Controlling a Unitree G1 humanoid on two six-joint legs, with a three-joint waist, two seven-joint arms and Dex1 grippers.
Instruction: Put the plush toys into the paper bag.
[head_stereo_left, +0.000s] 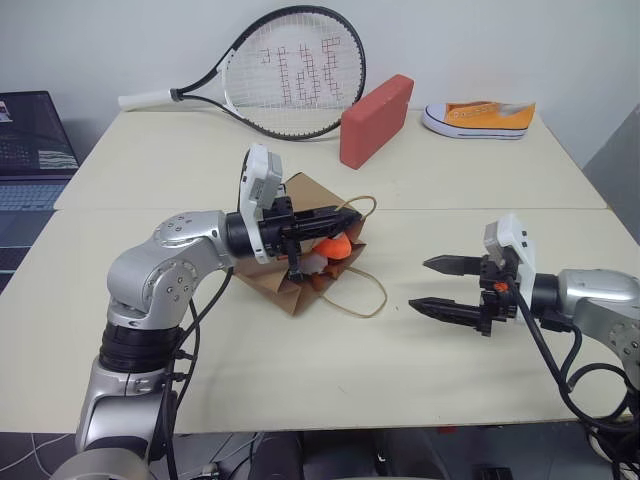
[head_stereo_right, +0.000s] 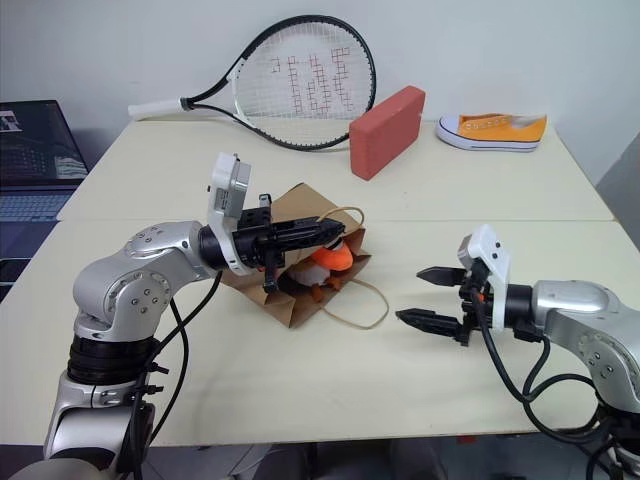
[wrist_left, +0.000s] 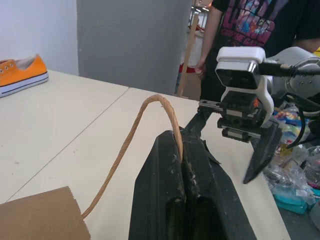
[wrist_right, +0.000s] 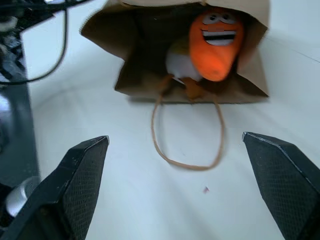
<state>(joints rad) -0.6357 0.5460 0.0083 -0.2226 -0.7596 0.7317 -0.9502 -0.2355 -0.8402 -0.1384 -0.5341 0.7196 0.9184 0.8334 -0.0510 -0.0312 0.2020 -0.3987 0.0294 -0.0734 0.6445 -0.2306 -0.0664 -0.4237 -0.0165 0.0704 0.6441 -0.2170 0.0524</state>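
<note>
I should next use my right gripper to grab the far side of the lower handle (head_stereo_left: 374, 279) (wrist_right: 222, 125) of the paper bag, where that handle lies looped on the table.
The brown paper bag (head_stereo_left: 303, 190) lies on its side mid-table, its mouth facing right. My left gripper (head_stereo_left: 350, 218) is shut on the bag's upper loop handle (wrist_left: 150, 107) and holds the mouth lifted. Inside the mouth sit both plush toys: the orange grinning carrot (wrist_right: 215, 42) and, beside it, the white egg (wrist_right: 179, 65) with orange legs. The bag's lower handle (head_stereo_left: 362, 300) lies looped on the table. My right gripper (head_stereo_left: 420, 284) is to the right of the bag, apart from it, pointing at the mouth, open with nothing between its fingers.
A tennis racket (head_stereo_left: 290, 75), a red block (head_stereo_left: 375, 120) and an orange sneaker (head_stereo_left: 480, 118) lie along the far side of the table. A laptop (head_stereo_left: 30, 150) sits at the left. A person (wrist_left: 250, 30) stands beyond the table's right side.
</note>
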